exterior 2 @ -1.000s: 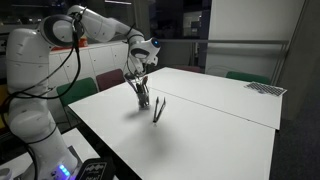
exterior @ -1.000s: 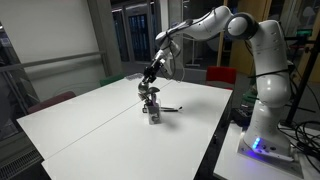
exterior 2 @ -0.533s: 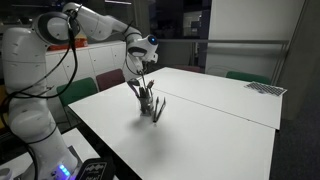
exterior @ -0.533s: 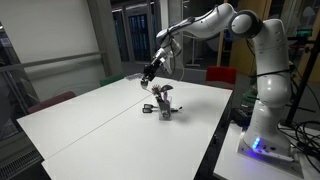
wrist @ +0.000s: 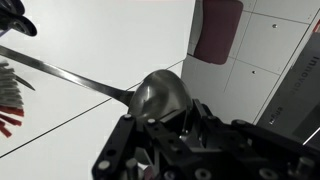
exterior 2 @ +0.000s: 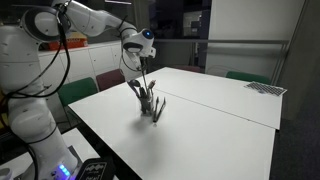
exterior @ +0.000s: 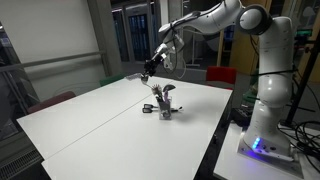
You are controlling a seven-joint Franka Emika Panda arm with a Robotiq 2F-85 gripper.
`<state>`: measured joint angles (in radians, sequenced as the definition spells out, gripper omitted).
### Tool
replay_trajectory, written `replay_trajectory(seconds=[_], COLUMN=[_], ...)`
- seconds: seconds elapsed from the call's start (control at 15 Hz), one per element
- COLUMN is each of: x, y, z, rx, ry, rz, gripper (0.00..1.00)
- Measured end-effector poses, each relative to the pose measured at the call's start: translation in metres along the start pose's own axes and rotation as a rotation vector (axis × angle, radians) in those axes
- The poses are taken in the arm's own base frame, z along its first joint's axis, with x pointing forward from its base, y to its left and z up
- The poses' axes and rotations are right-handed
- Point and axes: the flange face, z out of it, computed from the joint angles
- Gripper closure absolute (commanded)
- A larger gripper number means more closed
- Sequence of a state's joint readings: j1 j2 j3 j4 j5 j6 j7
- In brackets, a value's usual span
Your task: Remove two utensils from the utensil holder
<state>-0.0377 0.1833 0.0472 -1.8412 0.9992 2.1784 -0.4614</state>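
Note:
The robot's gripper should release the silvery spoon on the white table [exterior: 173,87] behind the utensil holder, towards the far edge of the table.
My gripper [exterior: 150,69] is shut on a silvery spoon and holds it above the small utensil holder [exterior: 166,112] on the white table [exterior: 90,125]. In the wrist view the spoon bowl [wrist: 160,95] sits between the jaws [wrist: 165,125], and its thin handle runs off to the upper left. In an exterior view the gripper [exterior 2: 138,62] is above the holder [exterior 2: 147,102], and the held utensil [exterior 2: 146,82] hangs down towards it. Other utensils [exterior: 165,93] still stand in the holder. One utensil [exterior 2: 158,109] lies on the table beside it.
A red chair back [wrist: 218,30] stands past the table's far edge. A green chair [exterior 2: 78,92] is at the table side near the robot base. A dark utensil head [wrist: 15,15] and a red bristly thing [wrist: 8,105] show at the left edge of the wrist view.
My gripper has risen from the holder with the spoon in it. The holder has shifted a little on the table.

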Motion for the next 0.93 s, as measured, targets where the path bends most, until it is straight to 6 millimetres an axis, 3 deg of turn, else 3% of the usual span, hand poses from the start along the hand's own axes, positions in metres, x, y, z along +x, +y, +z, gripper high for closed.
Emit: replay_trajectory(seconds=[0.2,0.73,0.93], x=[-0.003,-0.01,-0.011], y=[-0.019,-0.094,-0.099], z=[-0.013,-0.07,-0.084], rx=[-0.025,-0.177,-0.231], ry=[0.033,0.102,0.116], rz=[-0.041,-0.216,-0.174], gripper=[0.99,0.99,0.99])
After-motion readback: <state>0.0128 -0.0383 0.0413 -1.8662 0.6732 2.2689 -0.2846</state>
